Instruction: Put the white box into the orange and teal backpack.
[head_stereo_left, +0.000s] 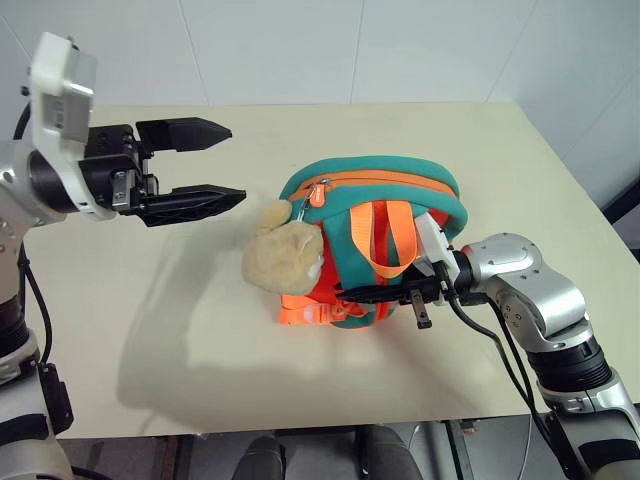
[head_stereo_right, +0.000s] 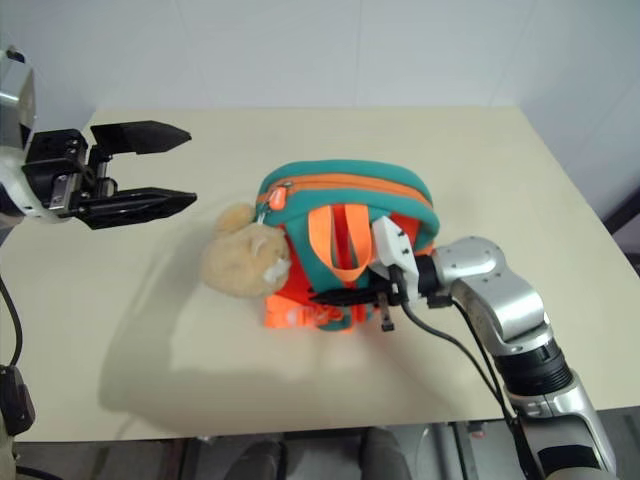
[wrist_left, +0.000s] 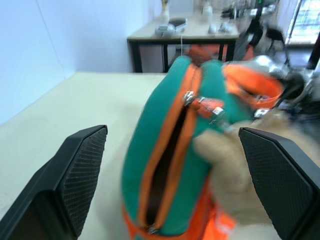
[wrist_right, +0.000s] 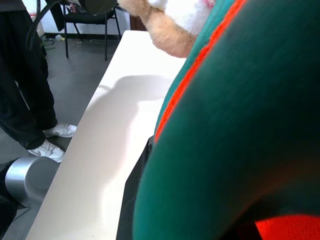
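The tan plush toy on the backpack's zip pull is next for my left gripper, which should go there and close on the toy's outer side (head_stereo_left: 257, 262) (wrist_left: 236, 195).
The orange and teal backpack (head_stereo_left: 372, 172) lies in the middle of the cream table (head_stereo_left: 150, 300), a tan plush toy (head_stereo_left: 285, 256) hanging at its left side. In the left wrist view its orange zip (wrist_left: 167, 150) stands parted on a dark gap. My left gripper (head_stereo_left: 237, 163) hovers open and empty above the table, left of the backpack, pointing toward it. My right gripper (head_stereo_left: 342, 294) reaches in from the right, its thin fingers shut on the backpack's near lower edge by the teal strap. The white box is out of view.
A white wall runs behind the table's far edge. The right wrist view shows a person's legs (wrist_right: 25, 100) and a chair (wrist_right: 85, 25) on the floor beside the table. Another table (wrist_left: 185, 31) with clutter stands further off.
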